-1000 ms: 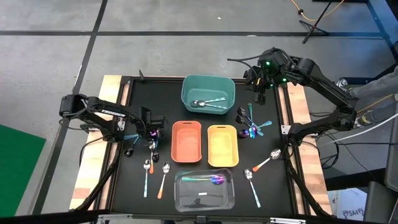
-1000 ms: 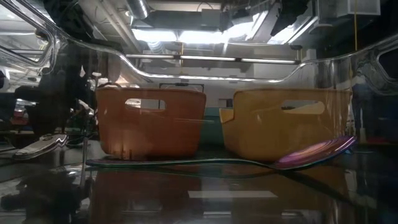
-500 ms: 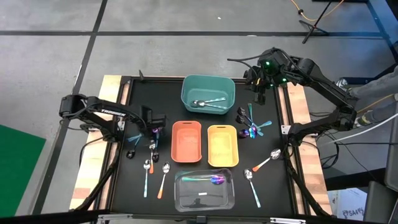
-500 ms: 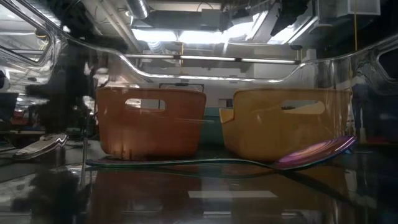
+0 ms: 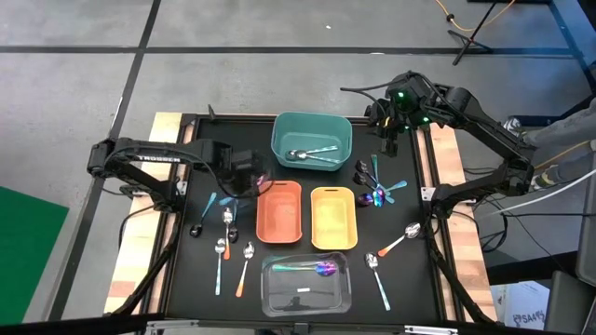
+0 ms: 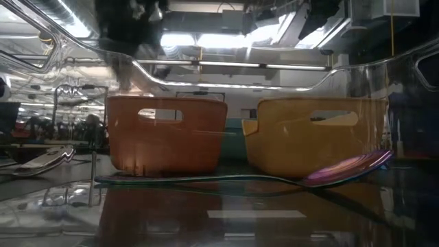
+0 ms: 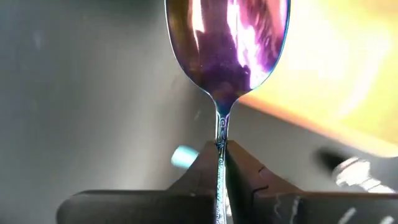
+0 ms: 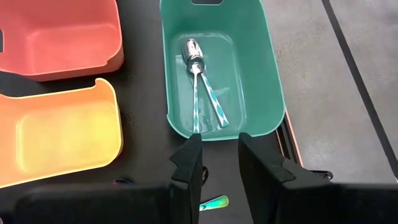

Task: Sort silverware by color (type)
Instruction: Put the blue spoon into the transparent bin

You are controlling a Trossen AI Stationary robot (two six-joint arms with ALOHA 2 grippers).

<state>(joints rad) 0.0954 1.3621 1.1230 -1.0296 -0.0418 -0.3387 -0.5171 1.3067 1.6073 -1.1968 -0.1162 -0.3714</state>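
I need to use my left gripper to put down the iridescent purple spoon in the clear bin (image 5: 309, 284), in front of the other iridescent spoon.
My left gripper (image 5: 253, 175) hangs above the table by the orange bin's (image 5: 279, 212) far left corner, shut on an iridescent purple spoon (image 7: 227, 43). My right gripper (image 8: 214, 165) waits open and empty at the far right, beside the teal bin (image 8: 267, 93), in which two teal-handled spoons (image 8: 202, 93) lie. Another iridescent spoon (image 5: 317, 269) lies in the clear bin (image 5: 279, 298). Loose spoons (image 5: 223, 249) lie on the mat at the left, and a small heap of silverware (image 5: 375, 186) lies at the right. My left gripper pinches the iridescent spoon's handle (image 7: 220, 134) between its two fingers (image 7: 205, 171), just behind the bowl's neck. The fingers point steeply down and the handle runs back between them. The bowl sticks out beyond the fingertips, clear of the table.
The yellow bin (image 5: 333, 217) stands right of the orange one, with the clear bin in front of both. Two silver spoons (image 5: 400, 240) (image 5: 377, 273) lie at the near right. A black-headed spoon (image 5: 199, 223) lies left of the loose spoons. Wooden rails edge the black mat.
My left gripper has risen from the mat with the iridescent spoon and gone toward the far right, up to the orange bin's far left corner. The spoon, which lay on the mat, is now lifted clear.
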